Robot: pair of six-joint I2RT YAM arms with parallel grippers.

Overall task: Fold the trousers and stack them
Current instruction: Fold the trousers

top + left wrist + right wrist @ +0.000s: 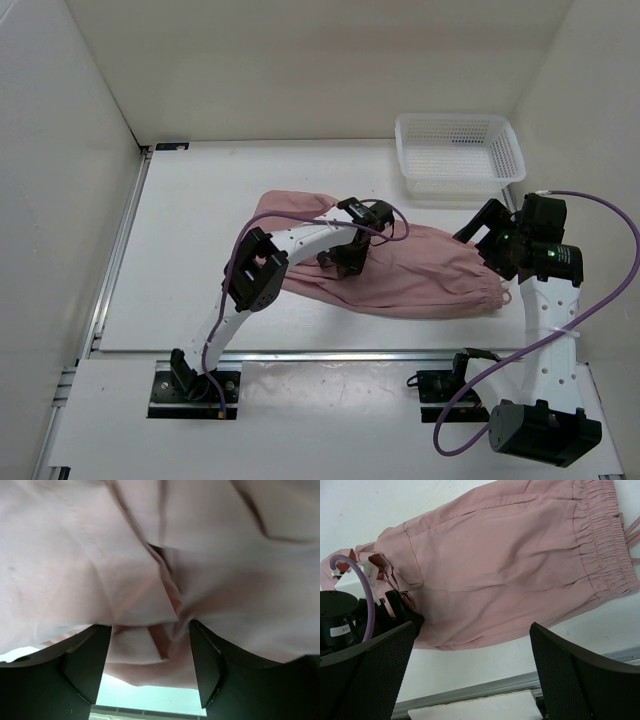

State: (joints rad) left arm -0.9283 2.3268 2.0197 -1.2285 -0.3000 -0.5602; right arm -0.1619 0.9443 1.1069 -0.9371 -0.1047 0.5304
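The trousers' leg end lies doubled back in a heap, so the robot's left gripper needs to first grab the leg end's folded-over edge (147, 623) and pull it toward the robot's base to spread it flatter.
The dusty-pink trousers (420, 265) lie flat across the middle of the table, with the gathered elastic waist (490, 290) at the right end. My left gripper (350, 258) is down on the middle of the trousers. In the left wrist view its fingers stand apart, with a bunched fold of the cloth (150, 555) between and over the tips of the left gripper (150, 630). My right gripper (487, 240) hovers open and empty by the waist end. The right wrist view shows the trousers (510, 570), the waist (605, 540) and my left gripper (395, 612) on the cloth.
A white mesh basket (458, 120) stands at the back right corner. An aluminium rail (330, 355) runs along the near table edge. White walls enclose the left, back and right sides.
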